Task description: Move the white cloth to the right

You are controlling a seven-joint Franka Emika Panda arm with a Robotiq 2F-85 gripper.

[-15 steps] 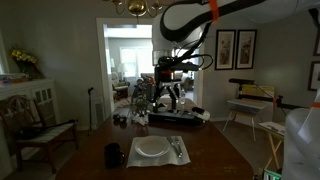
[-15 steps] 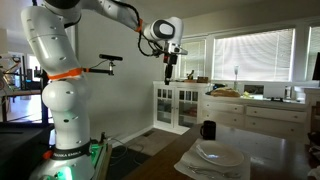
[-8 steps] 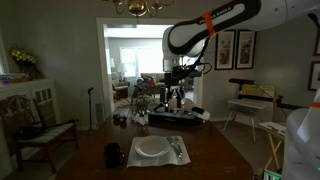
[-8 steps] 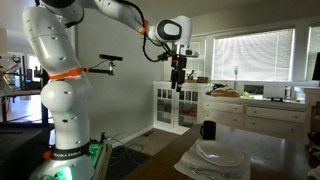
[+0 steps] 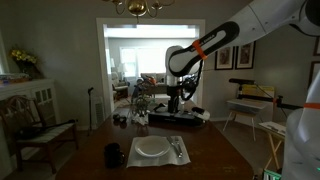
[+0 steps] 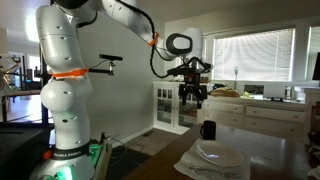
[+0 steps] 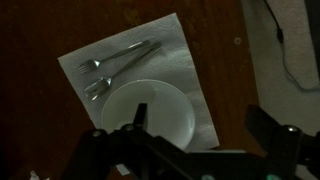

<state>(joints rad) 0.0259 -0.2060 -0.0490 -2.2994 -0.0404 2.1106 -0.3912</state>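
My gripper needs to close on the middle of the white cloth's edge [image 5: 186,149] [image 7: 124,36] next to the fork, on the side of the plate that has the cutlery.
The white cloth [image 5: 133,161] lies flat on the dark wooden table, with a round white plate [image 5: 152,148] and cutlery [image 5: 177,150] on it. In the wrist view the cloth [image 7: 172,48] is seen from above, with the plate [image 7: 150,112] and cutlery [image 7: 120,62] on top. It also shows in an exterior view [image 6: 196,169] under the plate [image 6: 220,154]. My gripper [image 5: 177,99] [image 6: 193,95] hangs high above the table, open and empty [image 7: 200,125]. It touches nothing.
A dark mug [image 5: 114,155] [image 6: 208,130] stands on the table [image 5: 90,150] beside the cloth. A centrepiece [image 5: 150,100] and a dark tray [image 5: 178,117] sit at the far end. A chair [image 5: 30,120] and white cabinets [image 6: 180,105] stand around.
My arm has swung the gripper down and toward the table side. The cloth, plate, cutlery and mug have not moved.
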